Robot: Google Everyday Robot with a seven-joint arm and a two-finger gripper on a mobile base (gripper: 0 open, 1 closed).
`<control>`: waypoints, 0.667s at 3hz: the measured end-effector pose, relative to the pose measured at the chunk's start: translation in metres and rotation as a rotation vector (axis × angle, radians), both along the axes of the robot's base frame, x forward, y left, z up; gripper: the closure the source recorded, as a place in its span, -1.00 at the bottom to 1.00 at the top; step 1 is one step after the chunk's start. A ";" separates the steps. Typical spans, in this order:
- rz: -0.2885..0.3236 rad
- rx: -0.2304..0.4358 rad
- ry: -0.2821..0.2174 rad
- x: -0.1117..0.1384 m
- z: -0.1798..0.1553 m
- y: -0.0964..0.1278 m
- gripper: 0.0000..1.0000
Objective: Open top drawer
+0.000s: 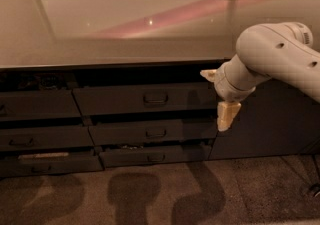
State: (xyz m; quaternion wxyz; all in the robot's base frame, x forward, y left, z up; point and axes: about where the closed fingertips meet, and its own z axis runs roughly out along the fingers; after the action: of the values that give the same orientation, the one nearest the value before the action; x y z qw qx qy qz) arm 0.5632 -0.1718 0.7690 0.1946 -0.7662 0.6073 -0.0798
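My gripper needs to grip the top drawer's top edge (pixel 204 85) at the end next to the dark cabinet panel, away from the loop handle.
The top drawer (pixel 115 100) is the widest dark grey front in the middle column, just under the counter, with a small loop handle (pixel 155 99) at its centre. It has a dark gap above. My gripper (pixel 216 96) hangs at the drawer's right end, well right of the handle. It is open: one pale fingertip (pixel 207 74) points left near the drawer's top edge, the other (pixel 227 116) hangs lower. Nothing sits between them. The white arm (pixel 280 54) comes in from the right.
Two narrower drawers, middle (pixel 155 132) and bottom (pixel 155 157), sit below the top one. More drawers (pixel 35 106) fill the left column. A pale glossy counter (pixel 130 29) spans above. A dark cabinet panel (pixel 270 124) stands behind the arm. Brown carpet (pixel 150 194) covers the floor.
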 end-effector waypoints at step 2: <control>-0.114 -0.003 0.056 0.091 -0.081 -0.061 -1.00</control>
State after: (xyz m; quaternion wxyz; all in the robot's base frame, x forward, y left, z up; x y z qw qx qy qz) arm 0.6539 -0.2330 0.6884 0.1715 -0.7325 0.6551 -0.0701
